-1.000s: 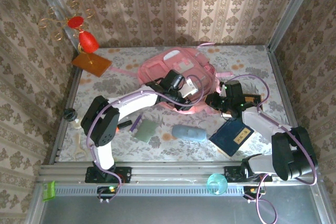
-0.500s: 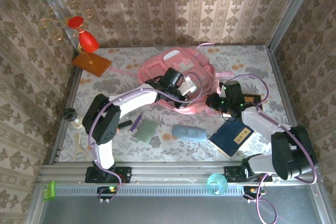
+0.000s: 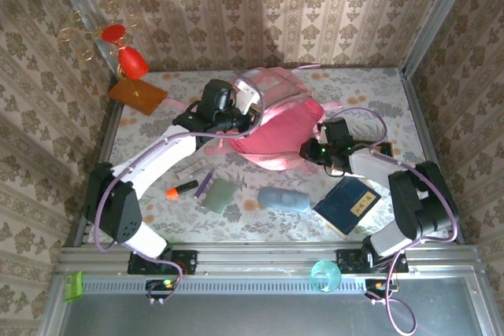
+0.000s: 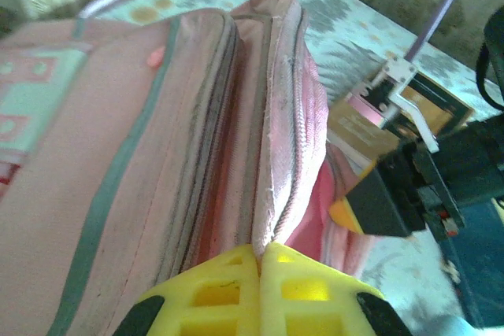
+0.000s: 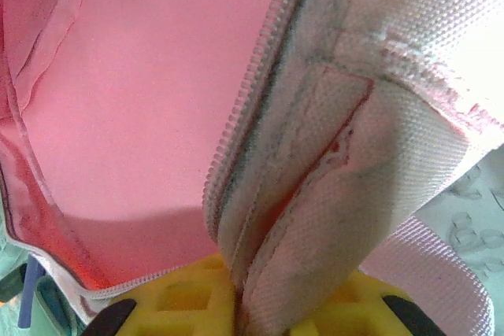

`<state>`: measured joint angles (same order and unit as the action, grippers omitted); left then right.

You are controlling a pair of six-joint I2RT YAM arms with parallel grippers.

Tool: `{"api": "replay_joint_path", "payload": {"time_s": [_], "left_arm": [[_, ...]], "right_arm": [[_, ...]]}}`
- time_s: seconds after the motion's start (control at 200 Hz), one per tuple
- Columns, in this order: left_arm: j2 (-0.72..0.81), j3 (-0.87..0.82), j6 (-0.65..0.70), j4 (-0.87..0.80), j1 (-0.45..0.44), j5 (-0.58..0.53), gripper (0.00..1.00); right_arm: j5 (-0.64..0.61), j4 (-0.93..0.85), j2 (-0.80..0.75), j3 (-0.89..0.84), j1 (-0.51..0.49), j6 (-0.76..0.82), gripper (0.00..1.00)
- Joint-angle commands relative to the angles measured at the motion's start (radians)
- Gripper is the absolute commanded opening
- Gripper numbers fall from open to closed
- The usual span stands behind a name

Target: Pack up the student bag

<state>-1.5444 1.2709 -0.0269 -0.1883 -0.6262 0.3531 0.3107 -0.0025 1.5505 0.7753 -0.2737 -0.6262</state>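
Observation:
The left gripper will release the bag's front flap edge over the pink lining [image 3: 258,146] beside the bag's front rim.
The pink student bag [image 3: 279,127] lies at the back middle of the table, its main compartment pulled wide so the pink lining [image 5: 134,108] faces up. My left gripper [image 3: 246,104] is shut on the bag's front flap edge [image 4: 276,155] beside the zipper and holds it lifted toward the back left. My right gripper [image 3: 311,151] is shut on the opposite zippered rim [image 5: 315,194] at the bag's right side. In the left wrist view the right gripper [image 4: 394,194] shows beyond the flap.
On the table in front of the bag lie a blue pencil case [image 3: 283,199], a dark blue book [image 3: 348,204], a green notebook [image 3: 217,193], a purple pen [image 3: 203,185] and an orange marker [image 3: 181,189]. An orange board [image 3: 138,96] sits at back left. A teal cup [image 3: 324,275] stands on the front rail.
My left gripper has swung back and left with the bag's flap, opening the bag wide and exposing its lining. My right gripper shifted slightly left while holding the rim.

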Motion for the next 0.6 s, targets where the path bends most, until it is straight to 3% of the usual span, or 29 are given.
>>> {"api": "replay_joint_path", "payload": {"time_s": [0.0,0.12,0.17,0.235,0.405,0.52,0.595], "left_arm": [[-0.009,-0.019,-0.032,0.028,0.019,-0.094,0.00],[-0.025,-0.025,-0.051,0.039,0.032,-0.090,0.00],[-0.026,-0.027,-0.053,0.046,0.038,-0.075,0.00],[-0.024,-0.028,-0.055,0.051,0.045,-0.056,0.00],[-0.027,-0.044,-0.075,0.084,0.057,0.006,0.00],[-0.033,-0.052,-0.088,0.102,0.058,0.025,0.00],[-0.046,-0.043,-0.088,0.086,0.057,0.038,0.00]], "right_arm": [[-0.003,-0.106,0.020,0.066,0.000,0.099,0.26],[-0.070,-0.198,-0.049,0.038,-0.002,0.128,0.41],[-0.110,-0.234,-0.103,0.019,-0.001,0.134,0.54],[-0.171,-0.284,-0.187,-0.007,-0.003,0.136,0.65],[-0.444,-0.445,-0.287,-0.004,0.006,0.148,0.91],[-0.573,-0.514,-0.228,0.045,0.020,0.164,0.96],[-0.583,-0.528,-0.166,0.081,0.016,0.159,0.96]]}}
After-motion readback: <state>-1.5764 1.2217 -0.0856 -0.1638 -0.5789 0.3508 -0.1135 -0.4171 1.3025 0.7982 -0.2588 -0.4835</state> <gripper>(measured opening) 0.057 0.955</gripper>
